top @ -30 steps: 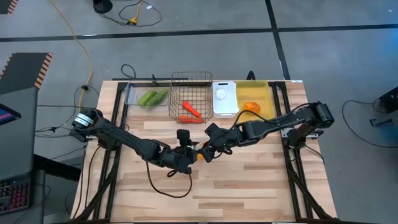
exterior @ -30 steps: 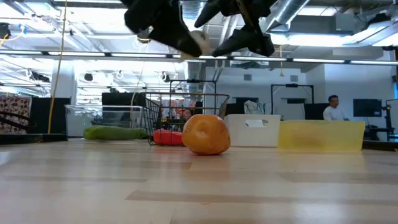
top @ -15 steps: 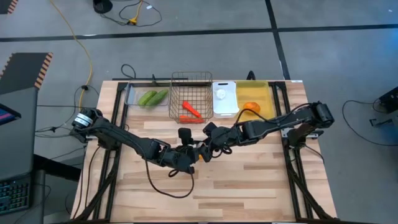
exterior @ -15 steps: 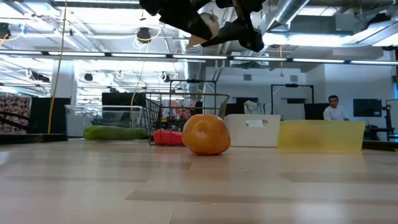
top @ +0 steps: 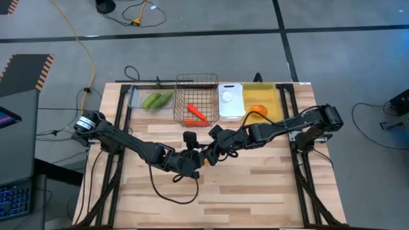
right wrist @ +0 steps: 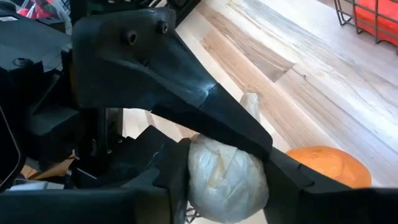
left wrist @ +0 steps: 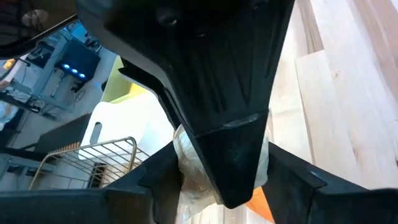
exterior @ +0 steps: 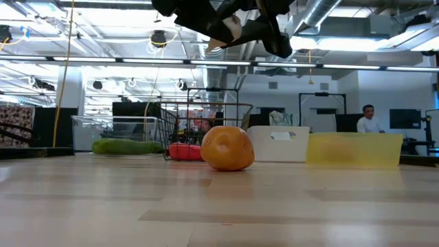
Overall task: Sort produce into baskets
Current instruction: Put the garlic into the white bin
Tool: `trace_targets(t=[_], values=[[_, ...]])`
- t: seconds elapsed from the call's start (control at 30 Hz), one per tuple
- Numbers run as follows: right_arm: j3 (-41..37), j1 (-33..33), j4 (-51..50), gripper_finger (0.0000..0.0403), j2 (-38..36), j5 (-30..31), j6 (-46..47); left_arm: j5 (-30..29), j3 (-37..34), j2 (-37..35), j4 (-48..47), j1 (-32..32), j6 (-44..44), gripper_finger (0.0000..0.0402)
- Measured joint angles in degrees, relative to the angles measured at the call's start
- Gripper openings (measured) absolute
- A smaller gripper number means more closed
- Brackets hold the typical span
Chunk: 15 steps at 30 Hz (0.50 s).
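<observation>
My right gripper has the garlic bulb, held in the air over the table's middle. Next, I put it down in the near half of the white bin [top: 234,112].
A white garlic bulb [exterior: 230,30] is held in the air over the table's middle, between my left gripper [top: 195,158] and my right gripper [top: 212,153], which meet tip to tip. Both are shut on it. An orange [exterior: 228,147] rests on the wood right below them. It also shows in the right wrist view [right wrist: 323,165]. Far side, left to right: clear tray [top: 137,96] with two cucumbers [top: 156,100], wire basket [top: 195,89] with red peppers [top: 195,115], white bin [top: 231,114] with a garlic bulb [top: 227,97], yellow bin [top: 268,96] with an orange [top: 258,110]. My left gripper pinches the garlic bulb's body [left wrist: 186,177] between its two fingers, coming level from the table's left. The bulb is lifted clear of the table. My right gripper's finger lies in front of much of the bulb. My right gripper has the bulb's round body [right wrist: 227,174] between its two fingers, one on each side, coming from the table's right, crosswise to my left gripper's fingers. The bulb's pointed tip [right wrist: 250,99] sticks out past them. The bulb is clear of the table.
The four baskets stand in a row along the far edge. Cables from both arms trail over the wood [top: 172,191] near the middle. Bare wood lies toward the near edge [top: 255,198]. A person [exterior: 368,118] sits in the room beyond the table.
My left gripper has carried the garlic bulb a little up and toward the table's right. My right gripper has gone toward the left to meet it. Its fingers, apart from the bulb a second ago, now lie on either side of it. The orange has stayed put.
</observation>
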Motion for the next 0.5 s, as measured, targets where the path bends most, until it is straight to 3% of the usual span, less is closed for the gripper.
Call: trace_targets(t=[0.3, 0.5], values=[[0.0, -0.9, -0.6, 0.0171, 0.0, 0.0, -0.4, 0.4, 0.2, 0.0, -0.2, 0.1, 0.4, 0.0259], [0.0, -4.2, -7.3, 0.0170, 0.0, 0.0, -3.2, -3.8, 4.3, 0.0, -6.8, 0.1, 1.5, 0.0276]])
